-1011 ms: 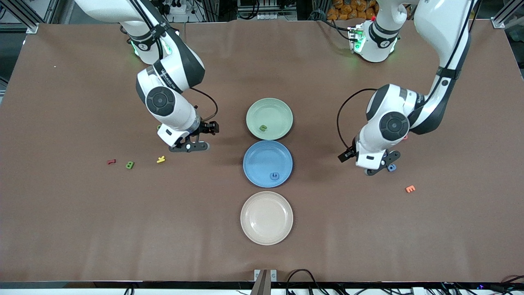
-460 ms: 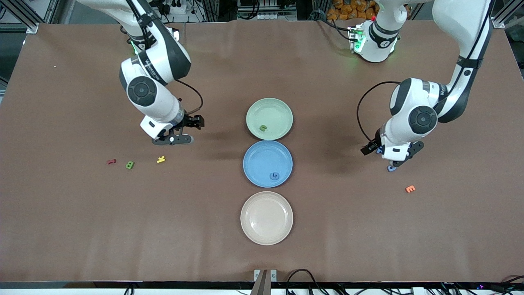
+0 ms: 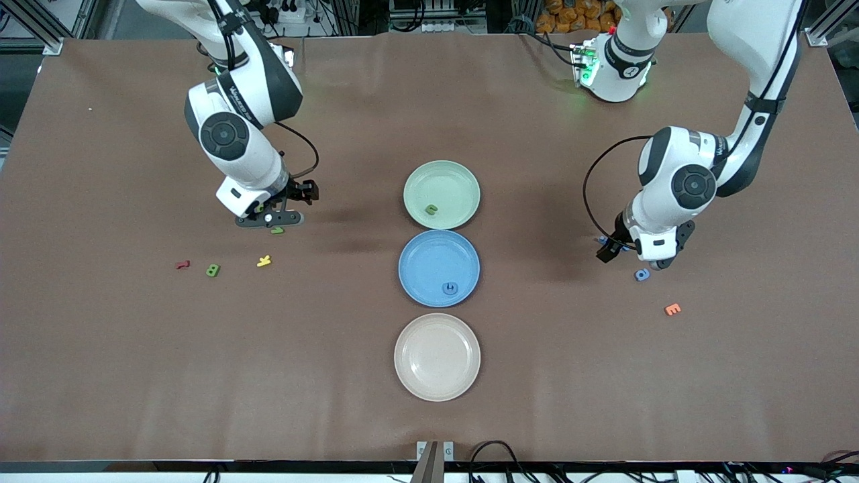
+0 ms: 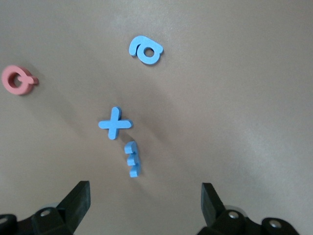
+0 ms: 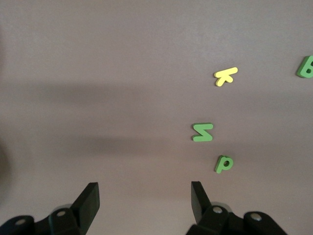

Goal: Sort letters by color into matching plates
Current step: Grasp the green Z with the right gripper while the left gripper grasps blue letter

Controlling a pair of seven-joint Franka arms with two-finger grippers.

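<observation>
Next, I close my right gripper across the middle of the green Z-like letter [image 3: 278, 230] [image 5: 203, 132], the one that sits between the yellow K and the green p.
Three plates stand in a row at mid-table: pale green [image 3: 444, 178] with a green letter [image 3: 431, 210], blue [image 3: 429, 258] with a blue letter [image 3: 450, 288], and cream [image 3: 437, 357] nearest the front camera, bare. My right gripper [image 3: 268, 219] [image 5: 144, 200] hangs open over bare table beside a green Z-like letter [image 5: 203, 131], a green p [image 5: 224, 163] and a yellow K [image 5: 225, 76]. My left gripper [image 3: 656, 260] [image 4: 145, 203] is open just above a blue letter standing on edge [image 4: 132, 158], with a blue plus [image 4: 115, 123] and a rounded blue letter [image 4: 145, 49] close by.
A pink Q [image 4: 18, 80] lies near the blue letters, and an orange E [image 3: 672, 309] lies nearer the front camera. Toward the right arm's end lie a green B [image 3: 213, 270] and a dark red letter [image 3: 182, 264].
Both arms swung away from the plates, each toward its own end of the table. The right gripper now hangs by the green letters, the left by the blue ones. Both stayed open.
</observation>
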